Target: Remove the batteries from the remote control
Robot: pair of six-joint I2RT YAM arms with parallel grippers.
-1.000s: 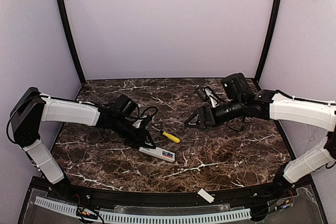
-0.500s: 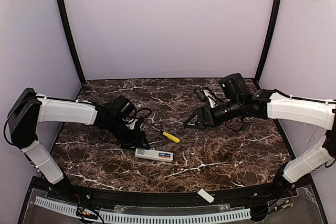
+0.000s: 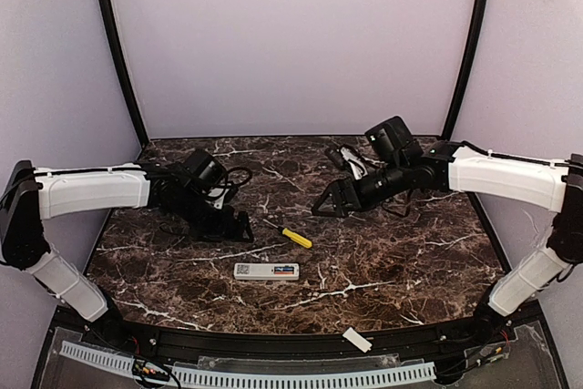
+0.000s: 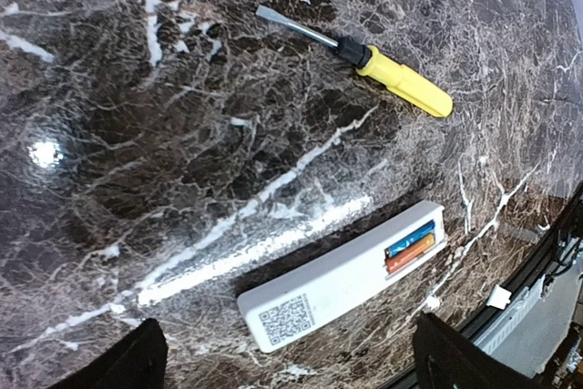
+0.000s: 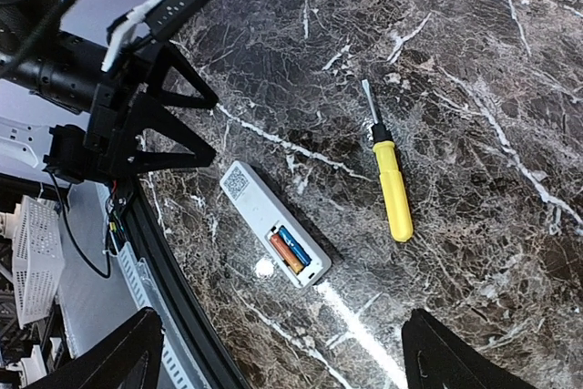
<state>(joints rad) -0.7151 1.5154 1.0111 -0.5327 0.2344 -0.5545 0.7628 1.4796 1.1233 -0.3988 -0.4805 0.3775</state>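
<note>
The next move for my right gripper is to go to the screwdriver's yellow handle [image 3: 302, 241] [image 5: 397, 210] and close near its rounded end, away from the metal blade.
The white remote control [image 3: 266, 271] lies flat on the marble near the front, back side up, QR sticker at its left end. Its compartment is uncovered, and the orange and blue batteries [image 4: 410, 248] sit side by side inside it; the right wrist view shows the batteries [image 5: 290, 250] too. My left gripper [image 3: 235, 223] hangs open just behind and left of the remote [image 4: 337, 284], touching nothing. My right gripper [image 3: 326, 207] is open, further back and to the right, raised over the bare marble.
A yellow-handled screwdriver [image 3: 293, 236] lies behind the remote, between the two grippers. A short white cover plate [image 3: 357, 341] rests on the black front ledge, off the marble. Purple walls close in the back and both sides.
My left gripper has opened, let go of the remote and drawn back to the left. The remote now lies flat. The right gripper has drifted a little left.
</note>
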